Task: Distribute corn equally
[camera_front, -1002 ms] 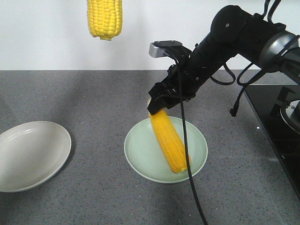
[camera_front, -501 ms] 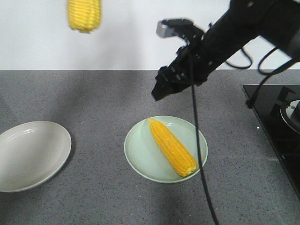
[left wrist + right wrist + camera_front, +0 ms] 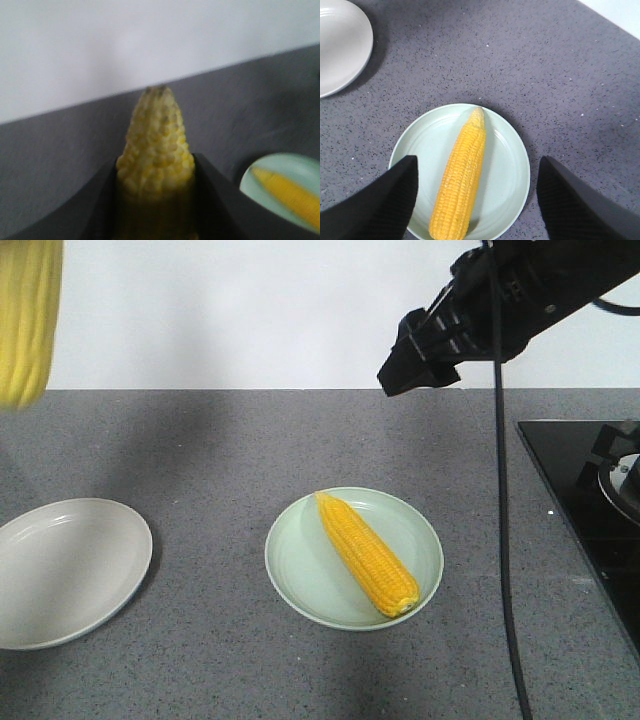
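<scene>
My left gripper needs to release its cob of corn, now held above the empty white plate, onto the empty white plate (image 3: 52, 562).
One cob of corn (image 3: 366, 553) lies diagonally on the pale green plate (image 3: 298, 580) in the middle of the counter; the right wrist view looks down on the same corn (image 3: 460, 180) and green plate (image 3: 507, 165). My right gripper (image 3: 405, 372) hangs open high above it, its fingers (image 3: 380, 197) spread wide with nothing between them. My left gripper (image 3: 156, 175) is shut on a second cob of corn (image 3: 156, 145), held with its tip pointing away. That held corn (image 3: 25, 320) shows blurred at the top left of the front view, above the empty white plate (image 3: 65, 570).
A black stovetop (image 3: 585, 510) with a burner takes up the counter's right side. A white wall stands behind the grey speckled counter (image 3: 210, 450). A black cable (image 3: 500, 520) hangs down from my right arm in front of the counter.
My right gripper let go of the cob onto the green plate, opened, and rose up and to the right. The cob in my left gripper moved left, towards the white plate.
</scene>
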`<state>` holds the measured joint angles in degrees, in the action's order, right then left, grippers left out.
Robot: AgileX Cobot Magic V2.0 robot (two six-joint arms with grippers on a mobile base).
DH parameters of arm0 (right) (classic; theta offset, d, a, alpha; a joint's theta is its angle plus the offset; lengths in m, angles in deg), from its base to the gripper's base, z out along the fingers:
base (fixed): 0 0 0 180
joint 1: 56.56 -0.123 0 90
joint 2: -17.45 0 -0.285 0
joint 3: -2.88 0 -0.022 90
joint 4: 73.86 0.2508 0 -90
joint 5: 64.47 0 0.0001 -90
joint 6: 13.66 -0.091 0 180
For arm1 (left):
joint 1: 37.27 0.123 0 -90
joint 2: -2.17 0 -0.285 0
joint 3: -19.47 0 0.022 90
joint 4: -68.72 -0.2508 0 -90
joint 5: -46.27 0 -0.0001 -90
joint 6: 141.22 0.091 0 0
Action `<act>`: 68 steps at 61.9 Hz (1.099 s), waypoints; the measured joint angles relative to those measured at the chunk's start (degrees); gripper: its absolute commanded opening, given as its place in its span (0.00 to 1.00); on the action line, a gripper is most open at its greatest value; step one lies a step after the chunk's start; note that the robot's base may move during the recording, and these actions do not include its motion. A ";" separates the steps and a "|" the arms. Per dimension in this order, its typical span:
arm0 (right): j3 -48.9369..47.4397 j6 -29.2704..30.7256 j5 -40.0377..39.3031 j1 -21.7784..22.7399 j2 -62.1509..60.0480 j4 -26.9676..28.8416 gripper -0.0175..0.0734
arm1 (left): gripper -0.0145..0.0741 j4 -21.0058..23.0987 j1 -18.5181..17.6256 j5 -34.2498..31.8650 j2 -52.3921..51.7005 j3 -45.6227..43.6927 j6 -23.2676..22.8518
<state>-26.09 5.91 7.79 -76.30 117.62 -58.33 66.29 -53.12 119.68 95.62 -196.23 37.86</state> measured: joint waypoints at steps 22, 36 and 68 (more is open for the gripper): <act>0.00 -2.46 0.06 0.02 -1.52 -0.05 0.71 | 0.16 -8.91 0.46 -6.91 -5.70 36.44 -1.60; 0.00 -3.33 0.06 0.02 -1.66 -0.07 0.71 | 0.16 -11.66 0.46 -13.71 -5.70 39.98 -2.00; 0.00 -4.24 0.06 0.02 -1.66 -0.13 0.71 | 0.16 -12.71 4.02 -16.89 0.35 39.98 -2.19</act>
<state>-26.09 1.67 7.85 -76.28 115.96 -58.46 53.59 -49.10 102.79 95.98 -156.26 35.67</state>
